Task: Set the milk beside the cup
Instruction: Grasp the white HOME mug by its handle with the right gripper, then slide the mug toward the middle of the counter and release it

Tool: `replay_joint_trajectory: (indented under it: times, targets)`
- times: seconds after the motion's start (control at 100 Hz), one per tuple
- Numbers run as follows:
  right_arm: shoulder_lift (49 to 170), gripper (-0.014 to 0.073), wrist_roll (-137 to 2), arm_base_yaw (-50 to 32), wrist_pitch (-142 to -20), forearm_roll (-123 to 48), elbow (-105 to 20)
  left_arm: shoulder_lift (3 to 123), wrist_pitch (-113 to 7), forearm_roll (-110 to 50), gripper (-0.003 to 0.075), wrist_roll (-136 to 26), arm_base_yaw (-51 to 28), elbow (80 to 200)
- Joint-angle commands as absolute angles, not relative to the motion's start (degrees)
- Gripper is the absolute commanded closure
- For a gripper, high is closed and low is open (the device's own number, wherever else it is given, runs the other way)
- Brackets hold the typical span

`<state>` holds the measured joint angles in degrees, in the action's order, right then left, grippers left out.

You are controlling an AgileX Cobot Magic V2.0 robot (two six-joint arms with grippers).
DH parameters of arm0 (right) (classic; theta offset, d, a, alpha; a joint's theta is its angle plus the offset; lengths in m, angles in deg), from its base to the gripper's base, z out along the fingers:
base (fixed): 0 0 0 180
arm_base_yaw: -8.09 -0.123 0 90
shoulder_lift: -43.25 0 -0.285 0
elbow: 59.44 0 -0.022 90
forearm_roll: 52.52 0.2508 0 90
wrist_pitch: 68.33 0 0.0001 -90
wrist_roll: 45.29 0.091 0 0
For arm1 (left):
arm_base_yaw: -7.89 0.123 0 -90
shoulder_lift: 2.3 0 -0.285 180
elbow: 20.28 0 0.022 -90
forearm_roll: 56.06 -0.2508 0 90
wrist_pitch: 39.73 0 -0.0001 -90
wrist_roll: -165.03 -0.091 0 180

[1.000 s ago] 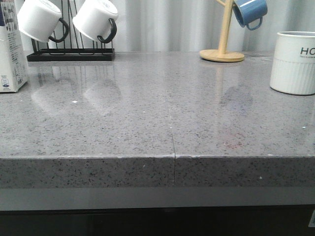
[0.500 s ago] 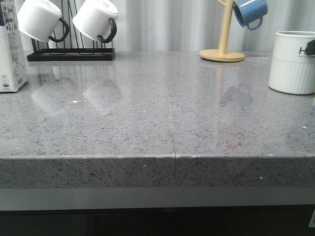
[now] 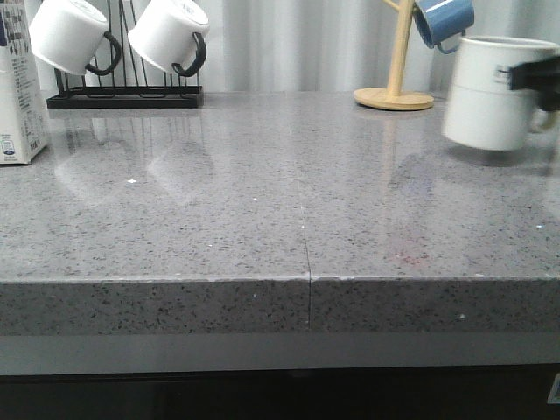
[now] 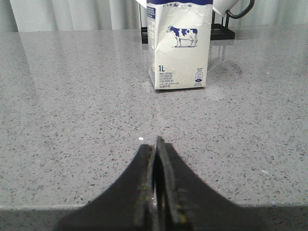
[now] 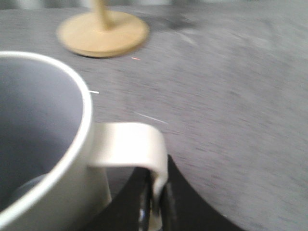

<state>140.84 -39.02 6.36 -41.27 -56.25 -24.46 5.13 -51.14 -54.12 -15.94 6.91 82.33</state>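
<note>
My right gripper will set the large white cup on the grey counter's middle [image 3: 293, 169], by the seam's far end. The cup is now lifted off the counter.
The milk carton [image 3: 17, 87] stands upright at the far left edge of the front view; it also shows in the left wrist view [image 4: 179, 45], white with a cow picture. My left gripper [image 4: 155, 144] is shut and empty, well short of the carton. The large white cup [image 3: 486, 92] is lifted off the counter at the right, blurred. My right gripper [image 5: 156, 192] is shut on the cup's cream handle [image 5: 130, 147]; it shows dark in the front view [image 3: 538, 79]. The cup's rim [image 5: 72, 91] fills the near side of the right wrist view.
A black rack [image 3: 122, 94] with two small white mugs [image 3: 70, 35] stands at the back left. A wooden mug tree [image 3: 395, 96] holds a blue mug [image 3: 444, 22] at the back right; its base shows in the right wrist view [image 5: 102, 32]. The grey counter [image 3: 262, 201] has a front edge.
The cup has risen off the counter and moved left, held by my right gripper, which has come into the front view. The milk and left gripper have not moved.
</note>
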Motion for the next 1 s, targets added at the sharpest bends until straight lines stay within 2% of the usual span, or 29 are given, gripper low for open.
replay_joint_trajectory:
  times: [0.0,0.32,0.68,0.75,0.82,0.83,0.9,0.94,0.99]
  targets:
    - [137.87,0.0664,-39.27,2.02,-37.05,-57.12,-27.04,3.41,-46.67,-53.94,0.0741,-15.45,6.92,80.14]
    - [141.02,0.0664,-39.27,-12.75,-37.3,-56.24,-32.44,3.41,-46.67,-53.94,0.0741,-15.45,6.92,80.14]
    - [148.03,0.0656,-39.21,-15.71,-37.3,-56.24,-35.51,3.41,-46.67,-53.94,0.0741,-15.45,6.92,80.14]
    - [148.12,0.0588,-39.21,-15.71,-38.23,-56.24,-35.51,3.41,-46.67,-53.94,0.0741,-15.45,6.92,80.14]
    - [148.06,0.0461,-39.21,-15.71,-38.77,-56.24,-35.51,3.41,-46.67,-53.94,0.0741,-15.45,6.92,80.14]
    - [148.0,0.0421,-39.21,-15.71,-38.93,-56.24,-35.51,3.41,-46.67,-53.94,0.0741,-15.45,6.92,80.14]
    - [147.82,0.0318,-39.21,-15.71,-39.69,-56.24,-35.51,3.41,-46.67,-53.94,0.0741,-15.45,6.92,80.14]
    - [147.57,0.0277,-39.21,-15.71,-40.14,-56.24,-35.4,3.41,-46.67,-53.94,0.0741,-15.45,6.92,80.14]
    - [147.05,0.0267,-39.21,-15.71,-40.93,-56.24,-35.41,3.41,-46.67,-53.94,0.0741,-15.45,6.92,80.14]
